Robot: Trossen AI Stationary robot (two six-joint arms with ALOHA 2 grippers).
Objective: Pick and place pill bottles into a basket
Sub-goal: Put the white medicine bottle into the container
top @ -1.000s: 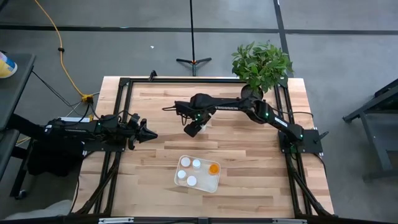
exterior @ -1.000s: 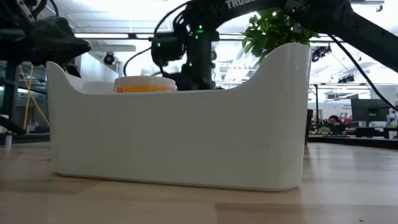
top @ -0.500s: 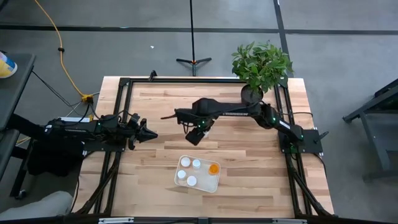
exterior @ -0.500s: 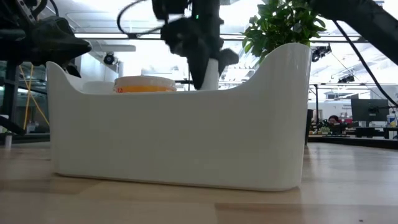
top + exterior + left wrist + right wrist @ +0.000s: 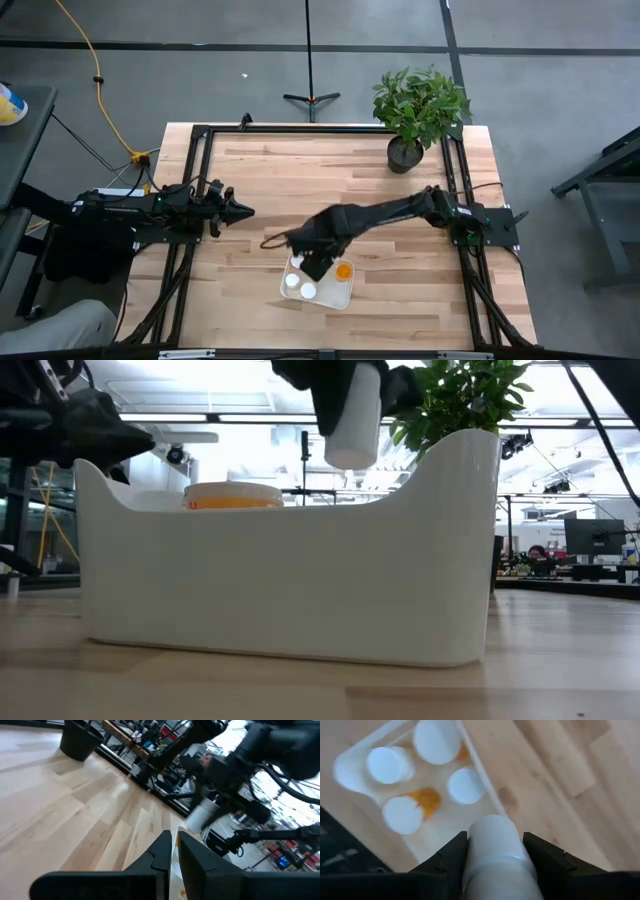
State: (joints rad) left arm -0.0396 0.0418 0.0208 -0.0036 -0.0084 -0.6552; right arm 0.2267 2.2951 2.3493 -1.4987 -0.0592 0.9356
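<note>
Next, my right gripper lets go of the white bottle on the bottom of the open basket, just on the near side of the orange bottle (image 5: 328, 285) (image 5: 442, 836).
The white basket (image 5: 343, 296) stands near the table's near edge, middle; it fills the low view (image 5: 280, 580). Several white-capped pill bottles stand in it (image 5: 400, 814), and one with a round orange (image 5: 344, 270) top. My right gripper (image 5: 316, 262) hangs over the basket's far part, shut on a white pill bottle (image 5: 495, 845), which also shows in the low view (image 5: 352, 420) above the basket's rim. My left gripper (image 5: 245, 211) waits shut at the table's left, touching nothing. My right gripper pinches the white bottle by two opposite sides (image 5: 470, 850) between its two fingers (image 5: 542, 857). The fingers come from above, pointing down, and lie along the bottle. The bottle hangs upright, its round end (image 5: 350, 458) down, clear of the basket and the bottles in it.
A black pot with a green plant (image 5: 405, 152) stands at the table's far right corner. Bare wood lies between the left gripper and the basket. A person's grey sleeve (image 5: 60, 335) shows off the table at the near left.
My right gripper has gone from the table's middle toward the near edge with the white bottle held shut, and now hangs over the basket. The bottle has been lifted off the table.
</note>
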